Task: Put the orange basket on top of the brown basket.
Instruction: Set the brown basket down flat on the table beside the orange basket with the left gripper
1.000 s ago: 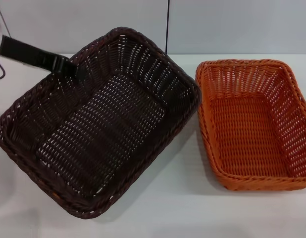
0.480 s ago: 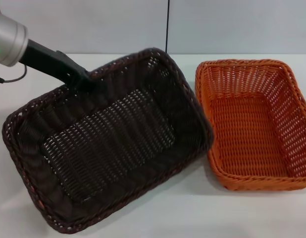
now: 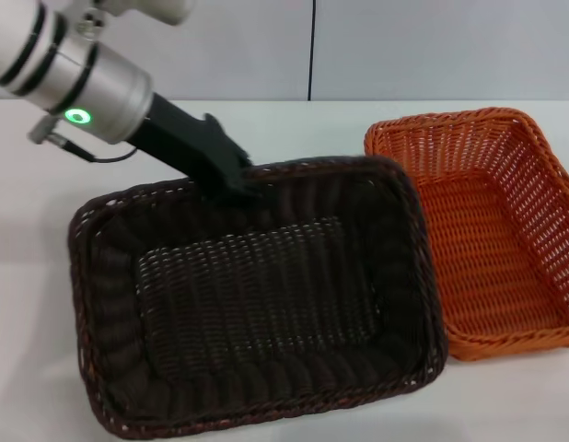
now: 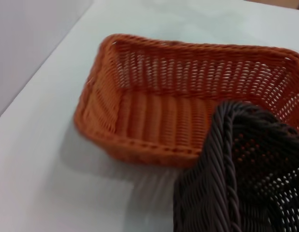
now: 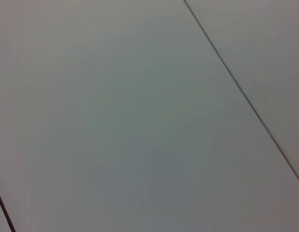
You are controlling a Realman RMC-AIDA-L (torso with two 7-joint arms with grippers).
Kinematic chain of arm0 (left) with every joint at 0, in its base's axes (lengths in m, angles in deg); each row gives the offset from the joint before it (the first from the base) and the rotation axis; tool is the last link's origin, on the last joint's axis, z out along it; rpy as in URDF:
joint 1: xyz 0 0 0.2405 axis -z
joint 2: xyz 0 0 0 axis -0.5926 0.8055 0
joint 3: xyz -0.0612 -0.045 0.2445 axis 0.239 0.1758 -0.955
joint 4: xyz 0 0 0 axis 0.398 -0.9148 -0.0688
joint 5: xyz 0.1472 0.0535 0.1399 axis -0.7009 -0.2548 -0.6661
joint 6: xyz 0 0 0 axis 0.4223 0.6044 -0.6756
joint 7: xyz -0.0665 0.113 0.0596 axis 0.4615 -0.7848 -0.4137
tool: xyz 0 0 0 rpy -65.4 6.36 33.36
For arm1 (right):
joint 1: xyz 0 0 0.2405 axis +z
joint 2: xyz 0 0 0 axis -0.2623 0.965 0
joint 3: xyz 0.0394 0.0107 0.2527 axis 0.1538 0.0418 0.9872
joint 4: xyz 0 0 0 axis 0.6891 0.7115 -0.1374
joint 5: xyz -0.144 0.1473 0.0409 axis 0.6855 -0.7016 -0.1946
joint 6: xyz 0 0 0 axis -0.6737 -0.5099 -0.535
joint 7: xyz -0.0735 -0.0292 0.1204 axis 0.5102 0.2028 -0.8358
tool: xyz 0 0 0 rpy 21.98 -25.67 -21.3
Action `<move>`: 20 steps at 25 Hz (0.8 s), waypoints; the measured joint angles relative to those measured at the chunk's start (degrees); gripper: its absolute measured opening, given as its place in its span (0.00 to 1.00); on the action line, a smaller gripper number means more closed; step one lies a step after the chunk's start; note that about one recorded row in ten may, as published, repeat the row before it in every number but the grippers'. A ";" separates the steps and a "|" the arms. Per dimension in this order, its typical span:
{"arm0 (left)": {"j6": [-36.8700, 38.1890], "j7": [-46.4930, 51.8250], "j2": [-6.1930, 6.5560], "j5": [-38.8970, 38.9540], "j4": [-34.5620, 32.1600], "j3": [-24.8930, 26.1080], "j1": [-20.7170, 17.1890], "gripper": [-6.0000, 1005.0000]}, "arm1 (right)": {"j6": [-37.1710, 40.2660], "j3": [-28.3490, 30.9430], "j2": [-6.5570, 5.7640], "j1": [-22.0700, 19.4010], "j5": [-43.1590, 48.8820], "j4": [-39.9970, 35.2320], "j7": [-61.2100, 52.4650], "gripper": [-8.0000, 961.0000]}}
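Observation:
Next, the left gripper releases the brown basket flat on the white table snug (image 3: 301, 253) against the orange basket.
The brown basket (image 3: 257, 295) fills the middle and left of the head view, raised off the table. My left gripper (image 3: 231, 184) is shut on its far rim. The basket's right edge overlaps the left rim of the orange basket (image 3: 496, 249), which sits on the white table (image 3: 294, 129) at the right. The left wrist view shows the orange basket (image 4: 164, 111) beyond a corner of the brown basket (image 4: 236, 179). My right gripper is not in view; its wrist view shows only a plain pale surface.
A grey wall with a dark vertical seam (image 3: 312, 46) stands behind the table. Bare table shows at the far left (image 3: 27, 276) and along the front right (image 3: 515, 405).
My left arm has swung in from the left, carrying the brown basket. The basket has turned and moved right, and now overlaps the orange basket's left rim.

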 joint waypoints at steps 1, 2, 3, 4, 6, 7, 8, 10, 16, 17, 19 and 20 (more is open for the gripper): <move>0.00 0.00 0.00 0.00 0.00 0.00 0.00 0.24 | 0.00 0.00 0.00 0.00 0.00 0.00 0.00 0.61; 1.71 -1.98 -0.41 0.04 -2.44 -0.40 1.78 0.24 | 0.01 -0.04 0.06 -0.24 0.15 0.00 -0.95 0.61; 2.50 -2.81 -0.56 0.02 -3.81 -0.45 2.83 0.24 | 0.01 -0.06 0.07 -0.37 0.21 0.00 -1.23 0.61; 2.84 -3.11 -0.61 -0.03 -4.37 -0.45 3.21 0.25 | 0.01 -0.06 0.07 -0.37 0.21 0.00 -1.23 0.61; 4.84 -5.11 -0.79 -0.26 -7.22 -0.48 5.34 0.25 | 0.02 -0.06 0.12 -0.63 0.24 0.00 -1.50 0.61; 6.57 -6.62 -0.80 -0.43 -9.30 -0.50 6.89 0.25 | 0.02 -0.11 0.17 -0.90 0.35 0.00 -1.85 0.61; 7.24 -7.10 -0.71 -0.49 -10.19 -0.49 7.52 0.25 | 0.01 -0.13 0.17 -1.00 0.39 0.01 -2.23 0.61; 7.77 -7.43 -0.60 -0.50 -10.91 -0.46 8.11 0.25 | 0.01 -0.15 0.17 -1.11 0.40 0.01 -2.54 0.61; 10.35 -8.21 -0.58 -0.51 -11.06 -0.28 8.83 0.26 | 0.02 -0.25 0.17 -1.80 0.43 0.01 -3.52 0.61; 10.89 -8.07 -0.57 -0.51 -11.27 -0.24 8.95 0.26 | 0.02 -0.24 0.17 -1.82 0.43 0.07 -3.53 0.61; 11.12 -7.79 -0.53 -0.51 -11.51 -0.25 9.12 0.26 | 0.01 -0.24 0.17 -1.83 0.41 0.12 -3.55 0.61; 11.19 -7.53 -0.50 -0.52 -11.55 -0.29 9.17 0.27 | 0.01 -0.24 0.17 -1.84 0.39 0.16 -3.57 0.61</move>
